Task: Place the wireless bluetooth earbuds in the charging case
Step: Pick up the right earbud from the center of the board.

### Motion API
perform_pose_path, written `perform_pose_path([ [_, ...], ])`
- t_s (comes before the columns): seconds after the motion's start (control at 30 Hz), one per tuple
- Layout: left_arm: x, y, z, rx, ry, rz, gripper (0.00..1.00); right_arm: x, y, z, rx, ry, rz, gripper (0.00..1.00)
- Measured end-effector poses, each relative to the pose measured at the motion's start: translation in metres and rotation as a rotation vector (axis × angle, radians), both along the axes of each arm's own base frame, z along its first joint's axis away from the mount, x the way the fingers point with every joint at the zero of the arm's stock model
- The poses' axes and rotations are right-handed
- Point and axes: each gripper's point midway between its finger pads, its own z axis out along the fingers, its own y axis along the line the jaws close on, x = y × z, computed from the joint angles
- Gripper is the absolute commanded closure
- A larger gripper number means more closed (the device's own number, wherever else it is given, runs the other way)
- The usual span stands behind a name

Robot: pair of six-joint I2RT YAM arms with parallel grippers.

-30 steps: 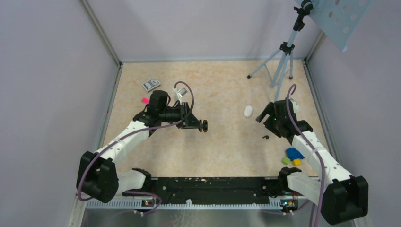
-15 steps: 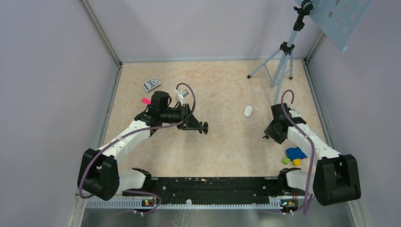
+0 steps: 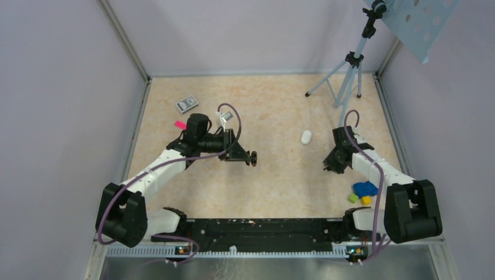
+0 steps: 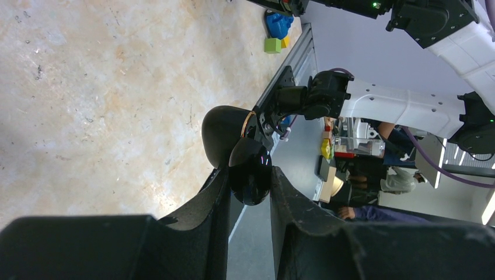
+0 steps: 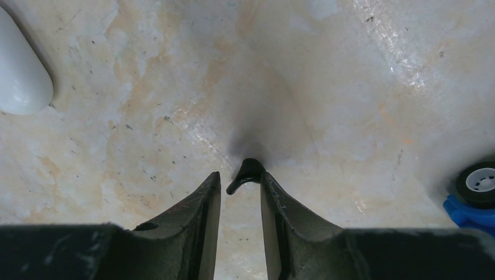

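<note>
The earbud lies at a slant with its thin stem pointing at one finger, so the robot's right gripper should close on the rounded head (image 5: 251,168), with the stem along the fingers.
A tiny black curved earbud (image 5: 246,173) lies on the table between my right gripper's (image 5: 239,178) fingertips. It touches the right finger, and a narrow gap shows on the left side. That gripper (image 3: 330,166) is low over the table at the right, its jaws narrowly open. My left gripper (image 4: 250,175) is held above the table, shut on a glossy black rounded charging case (image 4: 248,163). The case's lid (image 4: 225,134) is swung open and has a gold rim. A smooth white oval pebble-shaped piece (image 3: 306,137) lies apart on the table, up and left of the right gripper.
A tripod (image 3: 347,76) stands at the back right. A blue toy with black wheels and green and yellow blocks (image 3: 363,189) lie near the right arm. A grey card box (image 3: 187,104), a pink scrap (image 3: 179,123) and a small pale box (image 3: 225,116) lie by the left arm.
The right gripper has dropped to the table over the black earbud, and its jaws have narrowed around it. The left arm and its case have not moved.
</note>
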Motion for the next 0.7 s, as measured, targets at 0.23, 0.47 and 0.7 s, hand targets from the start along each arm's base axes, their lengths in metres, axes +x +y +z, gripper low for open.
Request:
perform_pose_path([
  [0.23,0.001,0.000,0.001,-0.003,-0.006,-0.001,1.00,-0.002,0.001,-0.007,0.003,0.023,0.004,0.70],
  [0.47,0.001,-0.001,-0.001,-0.003,0.000,-0.004,1.00,-0.003,0.002,-0.011,0.006,0.030,0.008,0.82],
  [0.7,0.001,-0.001,0.000,-0.005,-0.002,-0.005,1.00,-0.003,0.003,-0.011,0.013,0.015,0.017,0.82],
])
